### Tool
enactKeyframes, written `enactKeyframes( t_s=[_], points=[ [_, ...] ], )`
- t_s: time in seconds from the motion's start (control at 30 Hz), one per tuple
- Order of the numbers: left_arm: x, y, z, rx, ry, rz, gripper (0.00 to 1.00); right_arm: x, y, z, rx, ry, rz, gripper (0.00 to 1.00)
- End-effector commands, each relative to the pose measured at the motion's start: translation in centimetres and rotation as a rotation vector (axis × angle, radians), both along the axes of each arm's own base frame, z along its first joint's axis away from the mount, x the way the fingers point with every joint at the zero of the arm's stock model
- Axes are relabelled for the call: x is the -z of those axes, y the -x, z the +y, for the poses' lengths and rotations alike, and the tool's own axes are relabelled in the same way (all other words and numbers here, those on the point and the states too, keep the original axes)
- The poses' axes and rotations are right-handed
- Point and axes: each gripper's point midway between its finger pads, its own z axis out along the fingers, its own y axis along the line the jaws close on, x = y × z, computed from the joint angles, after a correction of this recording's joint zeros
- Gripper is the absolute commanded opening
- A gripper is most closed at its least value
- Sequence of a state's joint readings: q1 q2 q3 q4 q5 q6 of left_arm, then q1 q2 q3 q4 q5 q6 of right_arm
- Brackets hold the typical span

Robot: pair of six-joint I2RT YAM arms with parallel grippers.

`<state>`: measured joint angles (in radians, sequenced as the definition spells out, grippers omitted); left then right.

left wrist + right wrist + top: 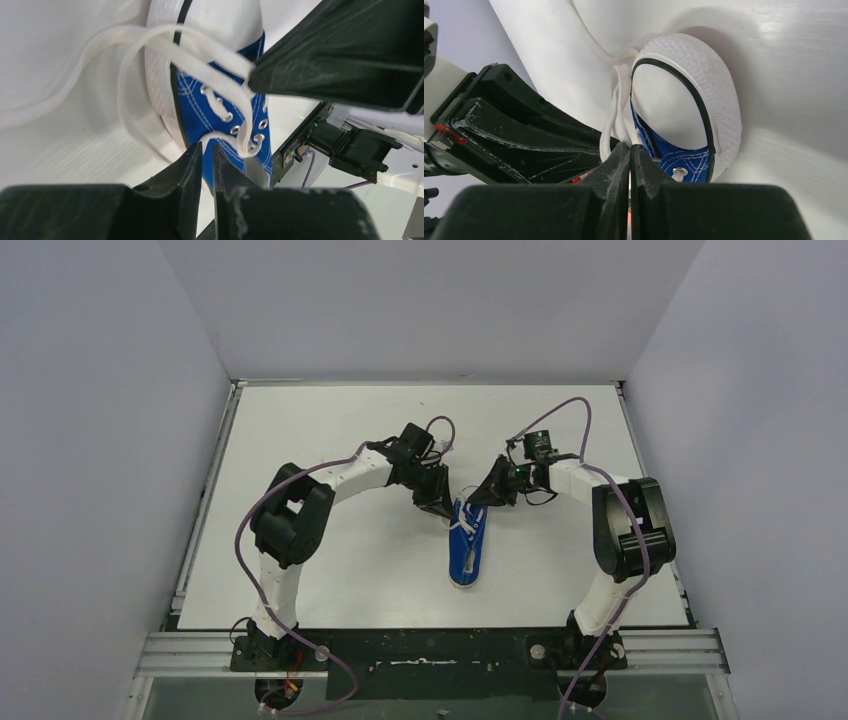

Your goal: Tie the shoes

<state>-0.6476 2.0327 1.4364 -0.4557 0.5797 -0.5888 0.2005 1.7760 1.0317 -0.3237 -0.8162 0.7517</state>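
The white lace bends behind a finger of the robot's left gripper, outside its gap, so that gripper should open and pinch the lace's arch (218,134) before pulling the lace tight.
A small blue shoe (467,555) with a white toe cap lies mid-table, toe toward the far side. Both grippers meet over its far, laced end. In the left wrist view my left gripper (207,147) is closed to a thin slit beside the blue canvas (195,110), and a white lace (200,51) strand from the top eyelet runs into its tips. The black finger (340,55) of the right gripper pinches another strand there. In the right wrist view my right gripper (630,146) is shut on looped laces (610,125) beside the toe cap (669,105).
The white table (330,570) is fenced by grey walls on three sides and a metal rail (430,650) at the near edge. Loose lace trails on the table left of the shoe. Purple cables (585,420) arc over both arms.
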Motion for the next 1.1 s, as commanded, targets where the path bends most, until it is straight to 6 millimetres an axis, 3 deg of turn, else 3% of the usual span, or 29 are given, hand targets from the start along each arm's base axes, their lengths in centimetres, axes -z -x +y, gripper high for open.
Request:
enactKeyframes(
  t_s=[0.0, 0.13, 0.3, 0.6, 1.07],
  points=[
    [-1.3, -1.4, -2.8, 0.034, 0.088, -0.061, 0.1, -1.8, -0.6, 0.9, 0.017, -0.02, -0.069, 0.0],
    [-1.5, -1.8, -3.4, 0.034, 0.128, -0.048, 0.13, -1.7, -0.5, 1.2, 0.035, -0.023, -0.067, 0.0],
    [-2.6, -2.1, -4.0, 0.037, 0.18, -0.07, 0.28, -1.6, -0.2, 1.6, 0.047, -0.029, -0.064, 0.0],
    [-3.3, -2.2, -4.3, 0.025, 0.228, -0.098, 0.38, -2.4, -0.5, 2.0, 0.075, -0.068, -0.063, 0.0],
    [-3.9, -3.6, -4.6, 0.021, 0.206, -0.144, 0.27, -2.9, 0.6, 3.0, 0.07, -0.112, -0.045, 0.0]
  ],
)
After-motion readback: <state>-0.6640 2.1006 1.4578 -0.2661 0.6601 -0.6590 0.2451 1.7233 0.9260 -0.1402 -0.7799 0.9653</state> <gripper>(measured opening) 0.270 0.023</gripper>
